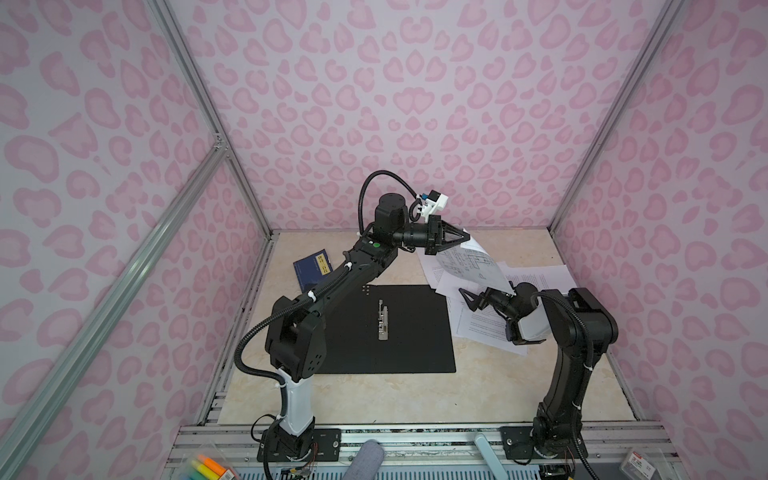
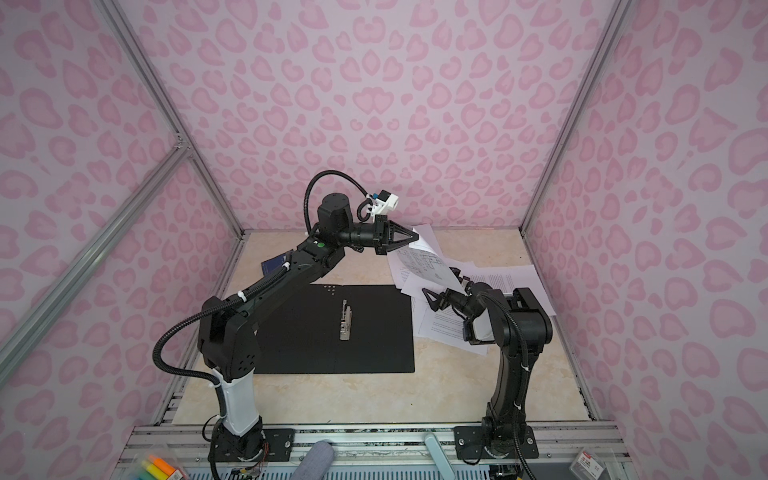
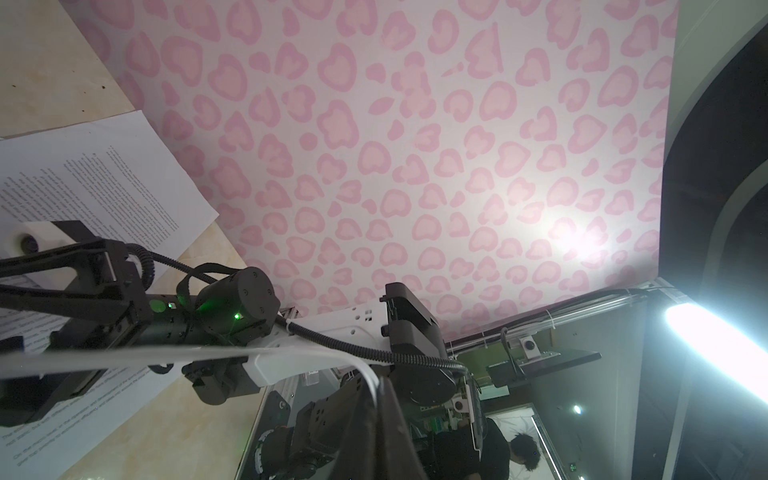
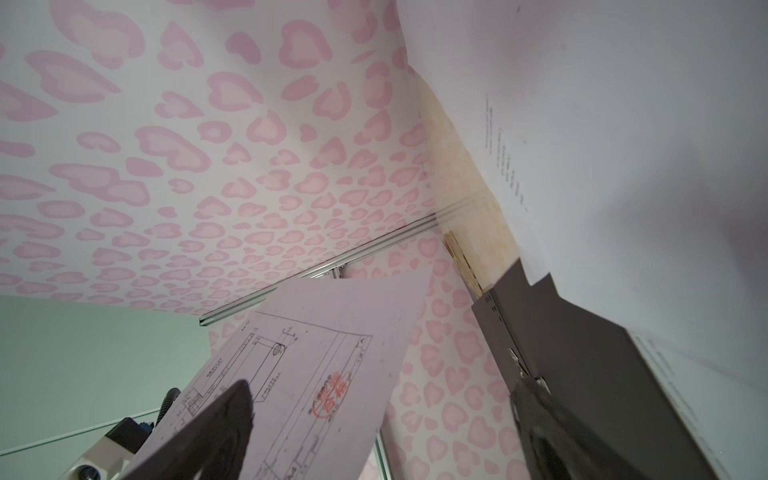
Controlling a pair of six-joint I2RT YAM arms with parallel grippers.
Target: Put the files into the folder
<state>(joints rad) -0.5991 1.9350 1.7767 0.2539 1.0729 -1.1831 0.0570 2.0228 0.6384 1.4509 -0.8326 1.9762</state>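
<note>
The file is hanging crooked by its corner from my left gripper, so my right gripper needs to grab the red-stamped edge (image 4: 382, 400) before straightening the file in the folder.
The folder (image 1: 415, 345) (image 2: 374, 353) lies open and flat, black inside up, with its metal clip (image 1: 382, 320) in the middle. Near the back wall my left gripper (image 1: 468, 237) (image 2: 415, 237) is shut on the top corner of one file, a sheet with a line drawing (image 1: 473, 266) (image 2: 428, 266) that hangs down to the right. In the left wrist view the jaws (image 3: 376, 386) pinch the sheet's thin edge. My right gripper (image 1: 486, 293) (image 2: 445, 286) stands open around the sheet's lower end (image 4: 316, 353); one finger (image 4: 216, 424) is in front of it. More files (image 1: 482, 328) lie spread right of the folder.
A small dark-blue booklet (image 1: 311, 268) lies at the back left, partly under the left arm. Pink patterned walls and metal frame rails enclose the table. Highlighters (image 1: 208, 467) and a grey roll (image 1: 365, 459) sit off the front edge.
</note>
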